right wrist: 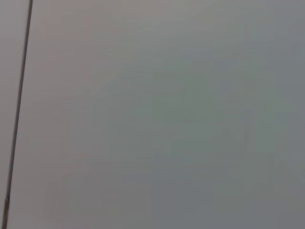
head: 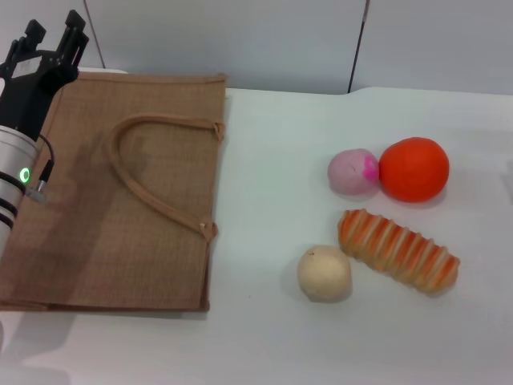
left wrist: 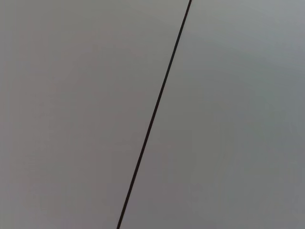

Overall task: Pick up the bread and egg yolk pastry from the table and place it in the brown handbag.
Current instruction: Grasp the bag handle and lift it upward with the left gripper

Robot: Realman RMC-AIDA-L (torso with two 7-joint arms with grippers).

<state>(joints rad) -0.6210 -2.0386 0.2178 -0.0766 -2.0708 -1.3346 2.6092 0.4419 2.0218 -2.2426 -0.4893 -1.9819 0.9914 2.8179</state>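
Note:
The robot's left gripper will close on the bend of the brown handbag's handle (head: 113, 143), since lifting the handle there helps open the handbag.
The bread (head: 398, 249), a tan loaf with orange-brown stripes, lies on the white table at the right. The egg yolk pastry (head: 325, 273), a pale cream ball, sits just in front of the loaf's left end. The brown handbag (head: 96, 241) lies flat on the left of the table, its loop handle (head: 152, 192) on top. My left gripper (head: 53, 32) is raised over the bag's far left corner, fingers apart and empty, far from the foods. My right gripper is out of view. Both wrist views show only a grey wall with a dark seam.
A pink ball (head: 352, 172) and a larger bright orange ball (head: 414, 168) touch each other just behind the loaf. Bare white table (head: 264, 200) lies between the bag and the foods. The table's far edge meets a grey wall.

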